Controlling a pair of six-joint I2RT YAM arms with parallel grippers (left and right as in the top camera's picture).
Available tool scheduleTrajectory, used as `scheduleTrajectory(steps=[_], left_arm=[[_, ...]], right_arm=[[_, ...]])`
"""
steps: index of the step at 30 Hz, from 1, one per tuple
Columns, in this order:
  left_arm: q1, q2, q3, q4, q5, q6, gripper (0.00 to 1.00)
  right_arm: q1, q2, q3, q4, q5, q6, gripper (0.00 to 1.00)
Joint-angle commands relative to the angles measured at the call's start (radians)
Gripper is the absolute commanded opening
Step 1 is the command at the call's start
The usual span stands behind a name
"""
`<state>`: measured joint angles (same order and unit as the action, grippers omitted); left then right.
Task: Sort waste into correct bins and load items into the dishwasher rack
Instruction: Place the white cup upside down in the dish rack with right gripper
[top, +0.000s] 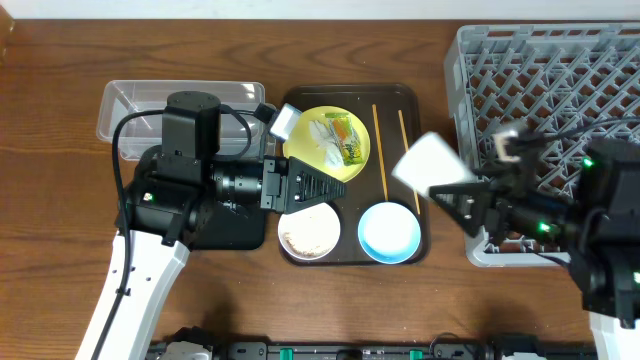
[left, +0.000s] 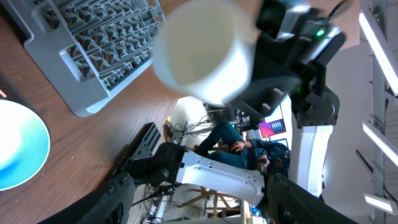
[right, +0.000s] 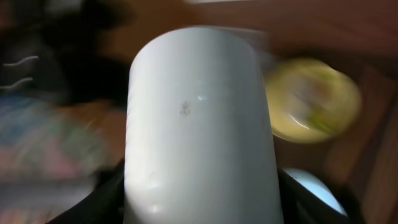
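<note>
Next, I release the small white cup, now in the air between tray and rack, with my right gripper in the grey dishwasher rack's front corner (top: 505, 207) nearest the brown tray.
My right gripper (top: 452, 192) is shut on the small white cup (top: 432, 163) and holds it in the air between the brown tray and the grey dishwasher rack (top: 560, 70). The cup fills the right wrist view (right: 199, 118). My left gripper (top: 338, 186) is open and empty, above the tray between the pale yellow plate (top: 318, 150) and the white bowl (top: 308, 232) of rice-like scraps. The plate carries a crumpled napkin (top: 322, 132) and a green-orange wrapper (top: 350, 148). The light blue bowl (top: 388, 232) and two chopsticks (top: 380, 150) lie on the tray.
The clear tub (top: 180, 100) stands at the back left. The black tray (top: 238, 232) is mostly hidden under my left arm. The dark brown serving tray (top: 408, 100) sits in the middle. The left wrist view shows the cup (left: 202, 53), rack (left: 93, 50) and blue bowl (left: 18, 146).
</note>
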<state>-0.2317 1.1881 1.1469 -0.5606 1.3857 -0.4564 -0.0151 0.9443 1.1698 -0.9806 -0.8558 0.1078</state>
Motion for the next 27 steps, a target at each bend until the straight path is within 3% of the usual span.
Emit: scheduleTrajectory(steps=[1,5,9,25,27], left_arm=[[0.001,-0.007,0.016,0.001,0.018,0.003,0.72],[0.001,-0.007,0.016,0.001,0.018,0.003,0.72],[0.0,-0.006,0.016,0.001,0.017,0.003,0.73],[0.0,-0.006,0.015,-0.022,0.017,0.008,0.73],[0.0,-0.006,0.015,-0.022,0.017,0.008,0.73]], right_arm=[[-0.107,-0.013,0.014,-0.144,0.443,0.149,0.54],[-0.162,0.03,0.014,-0.297,0.665,0.196,0.53],[-0.163,0.122,0.014,-0.331,0.734,0.196,0.54],[-0.187,0.545,0.015,-0.227,0.73,0.203,0.57],[-0.19,0.563,0.015,-0.227,0.713,0.208,0.65]])
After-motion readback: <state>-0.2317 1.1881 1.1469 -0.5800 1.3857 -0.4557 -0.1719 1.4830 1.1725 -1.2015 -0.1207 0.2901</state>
